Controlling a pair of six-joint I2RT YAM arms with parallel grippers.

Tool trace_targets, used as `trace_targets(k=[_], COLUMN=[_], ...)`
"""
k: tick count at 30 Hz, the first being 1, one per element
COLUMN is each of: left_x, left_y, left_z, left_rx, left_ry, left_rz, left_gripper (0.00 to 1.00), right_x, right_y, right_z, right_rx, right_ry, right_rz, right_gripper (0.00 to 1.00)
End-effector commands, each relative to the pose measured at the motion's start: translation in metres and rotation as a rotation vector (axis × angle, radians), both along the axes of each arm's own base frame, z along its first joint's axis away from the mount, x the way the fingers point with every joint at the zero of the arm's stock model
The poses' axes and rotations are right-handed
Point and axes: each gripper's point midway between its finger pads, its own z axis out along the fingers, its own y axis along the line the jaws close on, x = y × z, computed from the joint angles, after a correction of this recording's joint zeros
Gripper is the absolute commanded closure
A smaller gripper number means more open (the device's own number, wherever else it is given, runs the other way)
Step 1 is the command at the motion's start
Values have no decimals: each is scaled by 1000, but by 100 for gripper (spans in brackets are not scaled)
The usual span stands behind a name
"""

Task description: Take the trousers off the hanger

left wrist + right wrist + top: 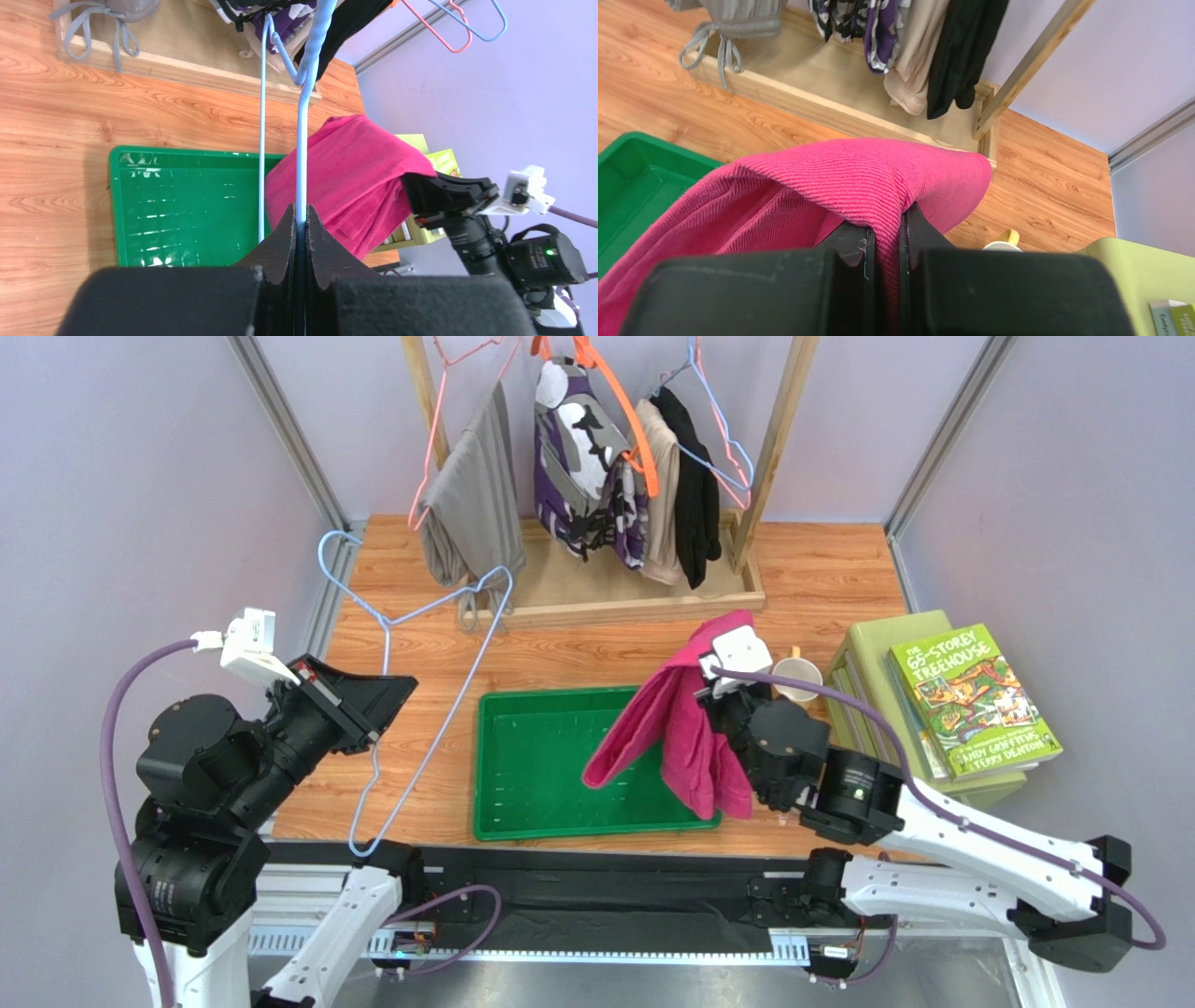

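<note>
I need to use my right gripper to set the magenta-pink trousers down inside the green tray (577, 734), toward the tray's end that is closer to the light-blue hanger.
The magenta-pink trousers (680, 728) hang folded from my right gripper (730, 672), which is shut on their top fold (892, 182), above the right end of the green tray (540, 770). The light-blue wire hanger (421, 686) is bare and off the trousers. My left gripper (376, 703) is shut on one of its wires (302, 168) and holds it over the table, left of the tray. In the left wrist view the trousers (351, 175) hang beyond the hanger wire.
A wooden rack (617, 588) at the back holds grey trousers (477, 490), a purple-white patterned garment (582, 462) on an orange hanger, and dark clothes. A cup (797, 676) and a green box with books (968, 700) stand at the right.
</note>
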Motion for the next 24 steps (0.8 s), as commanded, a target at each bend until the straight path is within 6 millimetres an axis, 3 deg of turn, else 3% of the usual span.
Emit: trace_targets(k=[1,4,7,13,14,17,19,20,21,23,24], left_x=[0,1,1,-3,-4,-7,-9,-10,-10,-12,-11], left_y=[0,-1,-1,-1,0,0,2,3,4,8,8], left_z=[4,4,6,8,8,7,7,8,7,12,13], left_rx=[24,28,32,35,36,38,42,48,54,60,64], left_ry=[-30,-34,-46,-59,-61,-60,-60,-64,-62,-76,-76], left_rz=[-13,-20,-21,-24,-25,-25,-19,-16,-11,5,9], left_gripper=[100,100,100,100,100,100,100,100,100,100,100], right_x=[-4,-8,-6,14,21,30,31,32,28,24,17], right_y=[-38,-54,-44,26,43,88,113,129,147,171,187], right_z=[61,64,56,5,-12,-37,-47,-65,-59,-80,-73], right_rx=[220,203,143,-40,-95,-133,-151,-187,-169,-204,-171], right_ry=[-129,-149,-135,-42,-13,41,57,83,80,107,107], right_rz=[-63,-79,-49,40,48,103,129,133,157,186,208], right_gripper=[100,100,100,100,100,100,100,100,100,100,100])
